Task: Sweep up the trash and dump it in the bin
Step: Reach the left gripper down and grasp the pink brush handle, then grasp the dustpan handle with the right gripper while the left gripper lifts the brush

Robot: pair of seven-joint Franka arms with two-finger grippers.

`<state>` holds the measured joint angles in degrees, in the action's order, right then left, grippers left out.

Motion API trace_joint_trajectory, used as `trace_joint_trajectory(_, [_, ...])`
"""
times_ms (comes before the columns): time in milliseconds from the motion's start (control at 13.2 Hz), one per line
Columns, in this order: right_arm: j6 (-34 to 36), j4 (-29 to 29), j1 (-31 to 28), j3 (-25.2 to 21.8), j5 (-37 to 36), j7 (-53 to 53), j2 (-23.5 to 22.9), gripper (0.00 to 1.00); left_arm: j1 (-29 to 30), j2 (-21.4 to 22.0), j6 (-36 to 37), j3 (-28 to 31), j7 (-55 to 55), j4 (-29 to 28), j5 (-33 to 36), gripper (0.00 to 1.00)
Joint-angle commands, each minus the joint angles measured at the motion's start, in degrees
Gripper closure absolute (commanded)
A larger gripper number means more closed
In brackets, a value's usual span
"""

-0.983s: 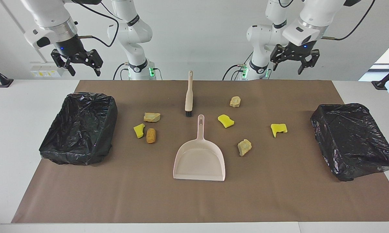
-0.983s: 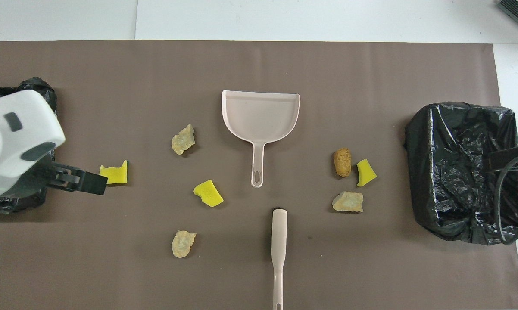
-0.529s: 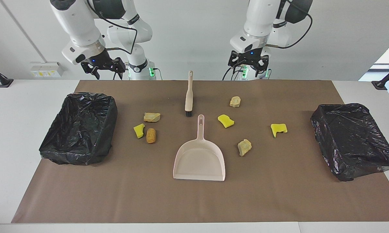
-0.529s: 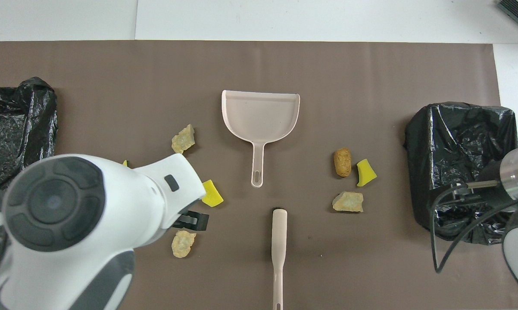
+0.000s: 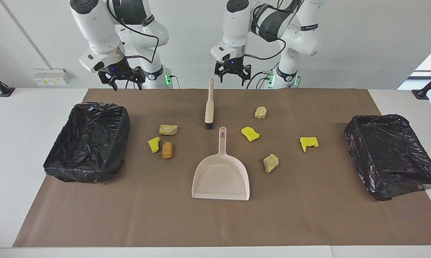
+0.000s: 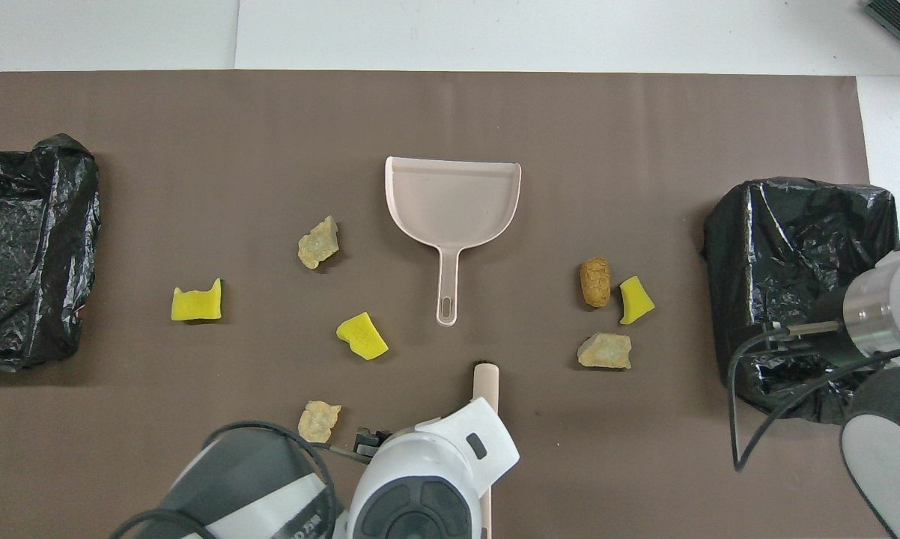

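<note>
I will grab the beige brush next with my left gripper by the brush's handle [image 6: 487, 515], behind the bristle head that points toward the dustpan.
Several trash scraps lie on the brown mat around a pale pink dustpan [image 5: 221, 177] [image 6: 452, 202]: yellow sponge pieces [image 5: 250, 133] [image 5: 309, 142] [image 5: 154, 144], tan chunks [image 5: 168, 129] [image 5: 260, 112] [image 5: 271, 163] and an orange chunk [image 5: 167, 149]. The beige brush [image 5: 209, 104] [image 6: 485, 378] lies between the dustpan and the robots, bristles toward the dustpan. My left gripper [image 5: 232, 76] hangs open and empty above the tip of the brush handle. My right gripper [image 5: 122, 80] hangs open and empty high over the inner edge of the bin at its end of the table. In the overhead view the left wrist hides most of the brush.
One black-bagged bin [image 5: 90, 168] [image 6: 794, 224] stands at the right arm's end of the table, another [image 5: 391, 179] [image 6: 31, 299] at the left arm's end. Bare mat stretches from the dustpan's mouth to the table edge farthest from the robots.
The left arm has swung from over its end's bin to above the brush handle. The right arm has come down and in from above its bin toward the mat's edge. Nothing on the mat moved.
</note>
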<state>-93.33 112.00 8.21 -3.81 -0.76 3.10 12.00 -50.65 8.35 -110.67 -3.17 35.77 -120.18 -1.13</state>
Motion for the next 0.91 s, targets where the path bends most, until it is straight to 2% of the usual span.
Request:
trace_joint_trajectory(0, [-0.26, -7.05, -0.04, 0.20, -0.73, 1.30, -8.47, 0.00, -5.76, -2.80, -7.69, 1.15, 4.73, -4.17, -0.46, 0.00])
trace_joint_trajectory(151, [-1.41, -9.77, 0.14, 0.20, 0.14, 2.35, -12.07, 0.00, -9.19, -5.08, -11.04, 1.15, 7.46, -5.59, -0.46, 0.00])
trace_joint_trajectory(378, [0.16, -19.16, 2.41, 1.96, -0.03, 7.87, -19.62, 0.00, -12.45, -6.41, -16.05, 1.15, 10.45, -8.22, -0.54, 0.00])
trace_joint_trajectory(605, [1.13, -28.39, 6.27, 2.31, 0.67, 17.96, -27.53, 0.00, -14.12, -9.39, -17.64, 1.15, 10.55, -8.84, -0.46, 0.00])
trace_joint_trajectory(832, [1.66, -33.85, 10.31, 4.24, 5.15, 26.23, -33.07, 0.00, -14.39, -10.46, -17.65, 1.15, 10.55, -8.84, -0.46, 0.00])
